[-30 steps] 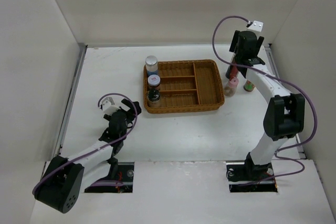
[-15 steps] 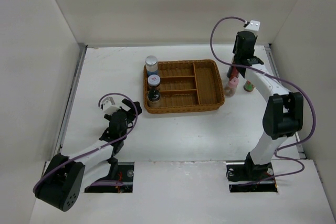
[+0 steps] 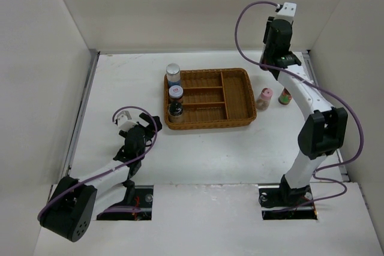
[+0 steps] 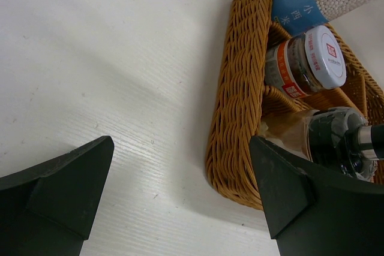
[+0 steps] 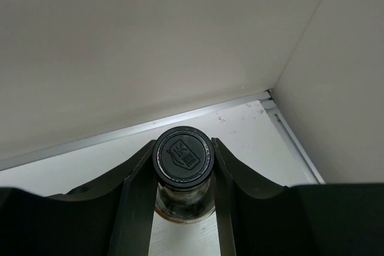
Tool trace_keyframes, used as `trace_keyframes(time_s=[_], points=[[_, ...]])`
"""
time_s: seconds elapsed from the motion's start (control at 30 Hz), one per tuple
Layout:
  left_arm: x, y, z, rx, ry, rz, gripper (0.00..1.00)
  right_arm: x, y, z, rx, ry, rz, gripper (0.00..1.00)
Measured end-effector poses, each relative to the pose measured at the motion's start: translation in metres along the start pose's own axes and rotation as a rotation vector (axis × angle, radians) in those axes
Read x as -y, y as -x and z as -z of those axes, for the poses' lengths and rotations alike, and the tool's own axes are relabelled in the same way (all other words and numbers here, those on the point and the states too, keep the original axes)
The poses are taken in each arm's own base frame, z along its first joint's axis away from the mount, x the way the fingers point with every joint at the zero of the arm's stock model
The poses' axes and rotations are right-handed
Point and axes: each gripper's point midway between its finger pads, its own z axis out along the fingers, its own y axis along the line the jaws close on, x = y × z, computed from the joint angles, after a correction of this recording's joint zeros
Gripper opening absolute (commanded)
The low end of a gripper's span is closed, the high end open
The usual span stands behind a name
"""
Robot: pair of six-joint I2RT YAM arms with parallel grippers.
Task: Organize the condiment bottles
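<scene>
The tall clear black-capped bottle will go down in the back end of the wicker tray's long compartment (image 3: 233, 82), where I should set it with my right gripper.
My right gripper (image 5: 183, 169) is shut on the neck of the tall clear black-capped bottle (image 5: 183, 154) and holds it upright above the table by the back right corner. In the top view the right gripper (image 3: 275, 58) hides that bottle. On the table to the right of the wicker tray (image 3: 235, 97) stand the pink-capped shaker (image 3: 264, 98) and the red bottle (image 3: 285, 96). The tray's left column holds the blue-labelled jar (image 3: 173, 75), the white-lidded jar (image 3: 176, 92) and the dark-capped shaker (image 3: 176, 110). My left gripper (image 4: 180, 148) is open and empty, low, just left of the tray's near corner.
White walls close in the table at the back and on both sides. A metal strip (image 5: 180, 121) runs along the foot of the back wall. The tray's middle and right compartments (image 3: 207, 105) hold nothing.
My right gripper has shut on the black-capped bottle and risen with it from its spot beside the pink-capped shaker. The left arm has not moved.
</scene>
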Motion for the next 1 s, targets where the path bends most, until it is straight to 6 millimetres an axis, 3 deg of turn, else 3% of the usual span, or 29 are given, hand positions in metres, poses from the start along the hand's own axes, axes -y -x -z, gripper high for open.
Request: trace_keyframes(time_s=[0.33,0.53,0.73,1.0], points=[[0.0,0.0,0.0,0.0,0.0,0.0,1.0,-0.075,0.017,0.033,0.033,0.158,-0.021,0.3],[0.0,0.0,0.0,0.0,0.0,0.0,1.0,-0.11,0.004,0.043,0.013,0.226,-0.027,0.31],[0.0,0.0,0.0,0.0,0.0,0.0,1.0,-0.127,-0.022,0.038,-0.029,0.24,-0.013,0.31],[0.0,0.0,0.0,0.0,-0.001,0.0,1.0,-0.132,-0.052,0.034,-0.069,0.238,-0.005,0.32]])
